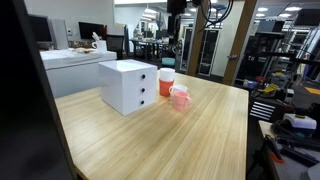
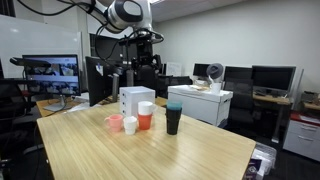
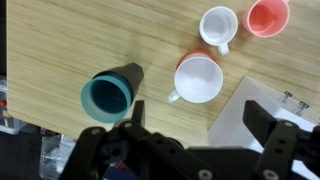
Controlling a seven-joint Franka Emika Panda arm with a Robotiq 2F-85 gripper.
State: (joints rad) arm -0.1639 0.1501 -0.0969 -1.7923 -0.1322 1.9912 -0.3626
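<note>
My gripper is to go next to the teal cup's rim point(image 1: 168, 61) point(image 3: 106, 97), above the dark cup near the table's edge, and close there.
My gripper point(image 3: 198, 116) is open and empty, hanging high above the wooden table point(image 3: 60, 40), with one finger point(image 3: 138, 111) on each side of the wrist view. Right below it sit a white mug point(image 3: 198, 77) stacked on an orange cup and the corner of a white drawer box point(image 3: 258, 112). A teal cup stacked in a dark cup stands to the left. Further off are a second white mug point(image 3: 218, 25) and a pink cup point(image 3: 267, 15). In an exterior view the gripper point(image 2: 145, 48) hovers over the box point(image 2: 135, 100) and the cups point(image 2: 146, 115).
The drawer box point(image 1: 128, 85), the stacked cup point(image 1: 166, 80) and the pink cup point(image 1: 180, 97) cluster at the far end of the table point(image 1: 150, 135). Desks, monitors and shelves surround the table. The table edge runs close to the dark cup point(image 2: 174, 118).
</note>
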